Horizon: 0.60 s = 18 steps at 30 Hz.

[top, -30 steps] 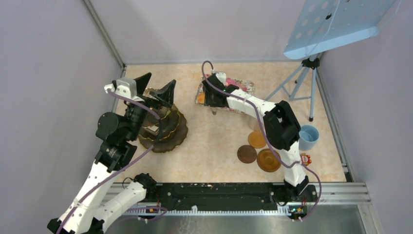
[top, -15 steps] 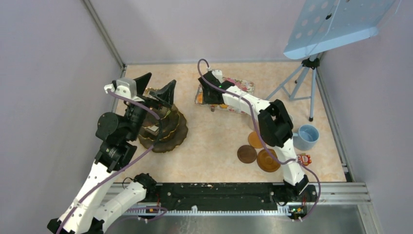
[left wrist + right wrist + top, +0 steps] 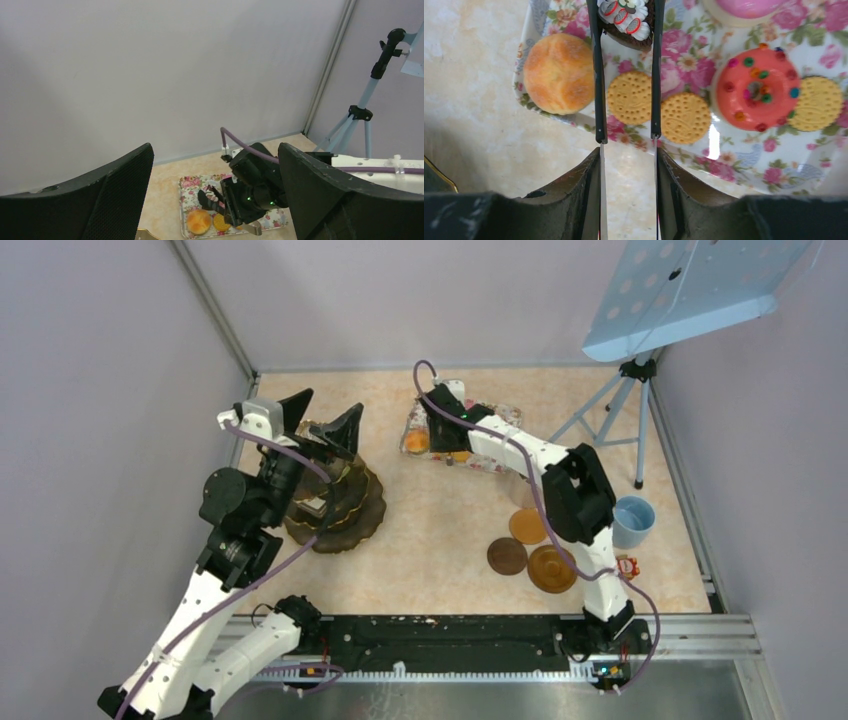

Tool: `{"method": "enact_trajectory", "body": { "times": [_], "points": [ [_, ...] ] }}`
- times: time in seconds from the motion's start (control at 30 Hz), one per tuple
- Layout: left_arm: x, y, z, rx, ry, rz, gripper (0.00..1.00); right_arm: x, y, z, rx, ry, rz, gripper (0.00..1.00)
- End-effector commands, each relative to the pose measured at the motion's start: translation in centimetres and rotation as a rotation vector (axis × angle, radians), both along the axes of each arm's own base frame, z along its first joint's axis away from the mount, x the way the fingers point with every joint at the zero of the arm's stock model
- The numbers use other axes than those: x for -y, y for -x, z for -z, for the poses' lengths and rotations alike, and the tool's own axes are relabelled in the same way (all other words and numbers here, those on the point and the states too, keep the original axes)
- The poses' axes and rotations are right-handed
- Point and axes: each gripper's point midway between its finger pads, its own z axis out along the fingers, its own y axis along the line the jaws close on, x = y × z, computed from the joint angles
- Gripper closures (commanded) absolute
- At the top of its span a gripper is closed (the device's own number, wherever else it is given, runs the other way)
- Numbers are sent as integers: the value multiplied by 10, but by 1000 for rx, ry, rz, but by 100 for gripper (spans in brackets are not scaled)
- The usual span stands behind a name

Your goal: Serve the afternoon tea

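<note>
I should release the black tongs from my right gripper and leave them on the table (image 3: 398,543) between the dark tiered stand and the saucers.
My right gripper (image 3: 628,155) is shut on the black tongs (image 3: 597,75), over the rose-patterned tray's (image 3: 734,160) left end. The tong tips pinch a chocolate toy cake (image 3: 626,15) with white and red topping. On the tray lie an orange bun (image 3: 558,73), three round biscuits (image 3: 630,97), a red doughnut (image 3: 755,89) and a pink cake (image 3: 744,6). The light-blue mug (image 3: 634,520) stands at the right. My left gripper (image 3: 320,420) is open and empty above a dark tiered stand (image 3: 350,505). The lilac mug is out of view.
Three brown saucers (image 3: 527,550) lie right of centre, with a small white-and-red item (image 3: 628,566) beside them. A tripod (image 3: 615,410) with a blue perforated board stands at the back right. Walls close in the left, back and right.
My right gripper swung slightly left over the tray, then back right, keeping the tongs. My left arm has barely moved.
</note>
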Motion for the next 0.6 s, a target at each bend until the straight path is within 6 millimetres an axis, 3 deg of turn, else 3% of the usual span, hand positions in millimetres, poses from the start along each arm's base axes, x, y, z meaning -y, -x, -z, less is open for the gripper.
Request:
{"method": "enact_trajectory", "body": {
  "times": [0.0, 0.1, 0.23, 0.57],
  "points": [
    [1, -3, -5, 19, 9, -2, 1, 21, -17, -93, 201, -106, -23, 83],
    [2, -3, -5, 22, 4, 3, 1, 23, -1, -120, 256, -136, -117, 83],
    [0, -7, -3, 15, 1, -21, 1, 30, 35, -145, 325, -223, -227, 85],
    [-2, -12, 1, 5, -13, -42, 1, 23, 150, -167, 286, -403, -541, 85]
  ]
}}
